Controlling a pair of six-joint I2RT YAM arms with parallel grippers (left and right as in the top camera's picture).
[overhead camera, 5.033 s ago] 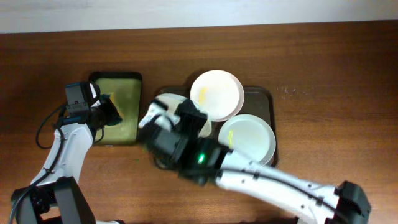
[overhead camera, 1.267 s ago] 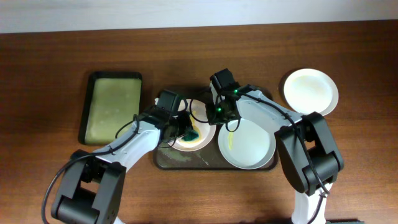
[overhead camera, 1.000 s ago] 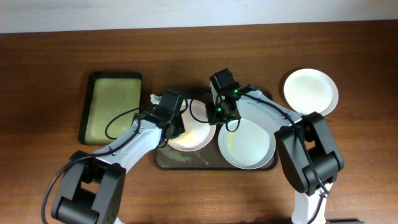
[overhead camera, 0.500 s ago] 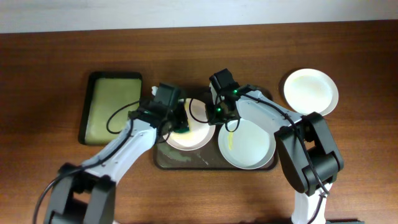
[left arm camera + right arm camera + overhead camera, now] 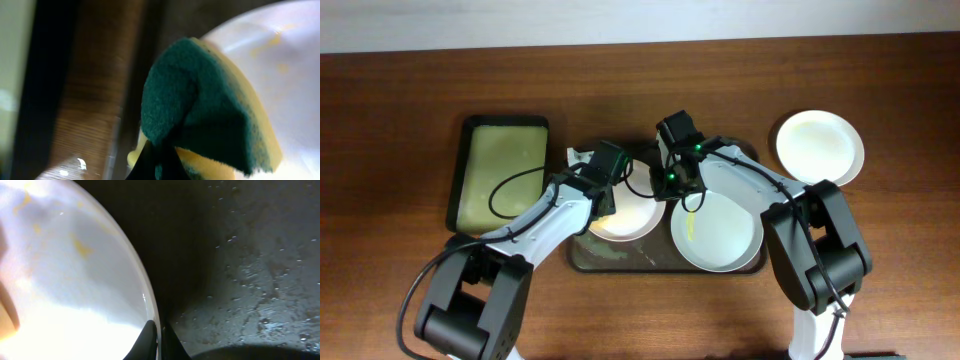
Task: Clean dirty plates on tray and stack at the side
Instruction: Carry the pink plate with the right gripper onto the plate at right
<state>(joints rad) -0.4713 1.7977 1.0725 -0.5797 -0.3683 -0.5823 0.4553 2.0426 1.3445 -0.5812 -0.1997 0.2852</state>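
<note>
The smeared white plate will go down on top of the plate on the wooden table (image 5: 819, 148), set there by my right gripper.
A dark brown tray (image 5: 740, 152) holds two white plates. The left plate (image 5: 630, 215) shows yellow smears in the wrist views (image 5: 295, 75) (image 5: 65, 280). My left gripper (image 5: 603, 200) is shut on a green-and-yellow sponge (image 5: 210, 115) and presses it on that plate's left part. My right gripper (image 5: 665, 180) is shut on the same plate's right rim (image 5: 156, 330), with the tray floor (image 5: 250, 270) beside it. A larger plate (image 5: 720, 235) with a yellow streak lies at the tray's front right. A third plate (image 5: 820, 145) lies on the table right of the tray.
A smaller black tray with yellow-green lining (image 5: 500, 170) lies left of the brown tray; its edge shows in the left wrist view (image 5: 20, 75). The wooden table (image 5: 900, 250) surrounds everything. Cables trail from both arms.
My left gripper has swept the sponge back and forth over the left plate, now further right. The right gripper has come down to hold the rim. Five seconds ago no plate lay beside the tray.
</note>
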